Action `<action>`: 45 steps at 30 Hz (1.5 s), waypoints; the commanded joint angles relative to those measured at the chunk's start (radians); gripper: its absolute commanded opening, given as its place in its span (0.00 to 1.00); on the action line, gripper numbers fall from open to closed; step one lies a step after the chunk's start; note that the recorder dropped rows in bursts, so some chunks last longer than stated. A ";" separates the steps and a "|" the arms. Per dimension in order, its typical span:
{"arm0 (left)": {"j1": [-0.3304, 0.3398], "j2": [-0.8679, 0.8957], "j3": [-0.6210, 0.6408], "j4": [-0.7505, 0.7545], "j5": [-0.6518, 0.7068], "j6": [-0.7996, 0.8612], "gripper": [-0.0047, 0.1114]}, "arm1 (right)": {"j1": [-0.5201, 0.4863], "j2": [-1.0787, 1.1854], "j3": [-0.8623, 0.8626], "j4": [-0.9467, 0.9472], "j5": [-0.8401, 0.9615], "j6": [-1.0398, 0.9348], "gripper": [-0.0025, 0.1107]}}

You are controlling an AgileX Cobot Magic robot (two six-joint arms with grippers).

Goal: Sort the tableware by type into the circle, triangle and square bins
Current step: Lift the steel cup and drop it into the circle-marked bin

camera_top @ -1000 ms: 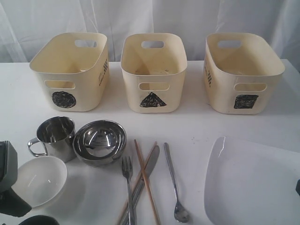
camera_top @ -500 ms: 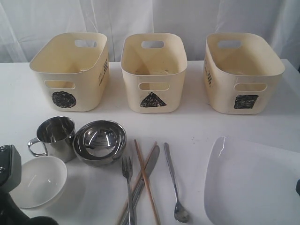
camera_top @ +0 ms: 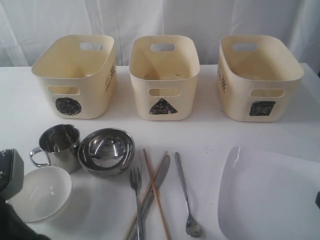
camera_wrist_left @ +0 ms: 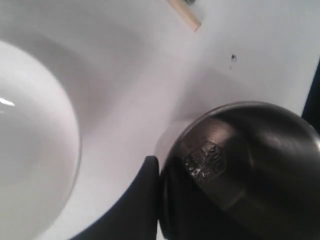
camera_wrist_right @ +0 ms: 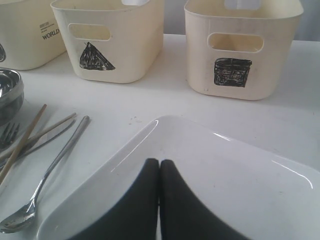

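Next, my left gripper lets go of the dark steel mug inside the circle bin (camera_top: 87,67), in the spot below that bin's back handle hole.
My left gripper (camera_wrist_left: 161,165) is shut on the wall of a dark steel cup (camera_wrist_left: 250,165); one finger (camera_wrist_left: 147,200) presses its outside and the other is inside it. The small white bowl (camera_top: 42,192) lies beside it. On the table stand the steel mug (camera_top: 60,145) and shiny steel bowl (camera_top: 106,151), then the fork (camera_top: 136,200), knife (camera_top: 163,167), chopsticks (camera_top: 156,195) and long spoon (camera_top: 185,195). My right gripper (camera_wrist_right: 159,162) hangs shut and empty over the white plate (camera_wrist_right: 240,170). The circle bin (camera_top: 75,75), triangle bin (camera_top: 164,75) and square bin (camera_top: 260,75) stand behind.
The three bins line the back of the white table (camera_top: 200,135), in front of a white curtain. The left arm's dark wrist (camera_top: 10,172) sits at the front left corner by the white bowl (camera_wrist_left: 30,140). A chopstick tip (camera_wrist_left: 186,19) shows beyond the held cup.
The left wrist has shifted a little at the front left corner. The dark round shape seen at the bottom edge a second ago now hardly shows there. The right arm has not moved.
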 commanded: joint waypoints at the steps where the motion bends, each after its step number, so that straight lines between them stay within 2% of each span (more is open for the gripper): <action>1: -0.005 -0.052 -0.093 -0.073 0.062 -0.011 0.04 | 0.003 -0.006 0.001 -0.001 -0.013 0.001 0.02; 6: -0.005 -0.121 -0.209 -0.071 0.056 -0.020 0.04 | 0.003 -0.006 0.001 -0.001 -0.013 0.001 0.02; 8: -0.005 -0.144 -0.256 -0.069 -0.001 -0.042 0.04 | 0.003 -0.006 0.001 -0.001 -0.013 0.001 0.02; 11: -0.005 -0.171 -0.334 -0.071 -0.205 -0.060 0.04 | 0.003 -0.006 0.001 -0.001 -0.013 0.001 0.02; 12: -0.005 -0.171 -0.384 -0.085 -0.412 -0.060 0.04 | 0.003 -0.006 0.001 -0.001 -0.013 0.001 0.02; 13: -0.005 -0.162 -0.405 -0.095 -0.495 -0.060 0.04 | 0.003 -0.006 0.001 -0.001 -0.013 0.001 0.02; 14: -0.005 -0.124 -0.466 -0.109 -0.646 -0.060 0.04 | 0.003 -0.006 0.001 -0.001 -0.013 0.001 0.02; 17: -0.005 0.035 -0.614 -0.085 -0.703 -0.039 0.04 | 0.003 -0.006 0.001 -0.001 -0.013 0.001 0.02; 18: -0.005 0.160 -0.709 -0.082 -0.739 -0.037 0.04 | 0.003 -0.006 0.001 -0.001 -0.013 0.001 0.02; 19: -0.001 0.215 -0.760 -0.082 -0.751 -0.039 0.04 | 0.003 -0.006 0.001 -0.001 -0.013 0.001 0.02; 21: -0.001 0.442 -0.924 -0.079 -0.774 -0.041 0.04 | 0.003 -0.006 0.001 -0.001 -0.013 0.001 0.02; 23: -0.001 0.579 -1.013 -0.079 -0.781 -0.041 0.04 | 0.003 -0.006 0.001 -0.001 -0.013 0.001 0.02; 25: -0.001 0.709 -1.094 -0.079 -0.784 -0.041 0.04 | 0.003 -0.006 0.001 -0.001 -0.013 0.001 0.02; 29: -0.003 0.839 -1.194 -0.079 -0.769 -0.059 0.04 | 0.003 -0.006 0.001 -0.001 -0.013 0.001 0.02; 32: -0.003 0.852 -1.208 -0.081 -0.717 -0.107 0.16 | 0.003 -0.006 0.001 -0.001 -0.013 0.012 0.02; 34: -0.003 0.852 -1.208 -0.081 -0.701 -0.119 0.31 | 0.003 -0.006 0.001 -0.001 -0.013 0.021 0.02; 35: -0.003 0.852 -1.208 -0.081 -0.701 -0.119 0.42 | 0.003 -0.006 0.001 -0.001 -0.013 0.021 0.02; 38: -0.003 0.852 -1.208 -0.094 -0.701 -0.119 0.58 | 0.003 -0.006 0.001 -0.001 -0.013 0.021 0.02; 41: -0.003 0.844 -1.208 -0.099 -0.694 -0.121 0.64 | 0.003 -0.006 0.001 -0.001 -0.013 0.021 0.02; 45: -0.003 0.786 -1.208 -0.104 -0.630 -0.123 0.64 | 0.003 -0.006 0.001 -0.001 -0.013 0.021 0.02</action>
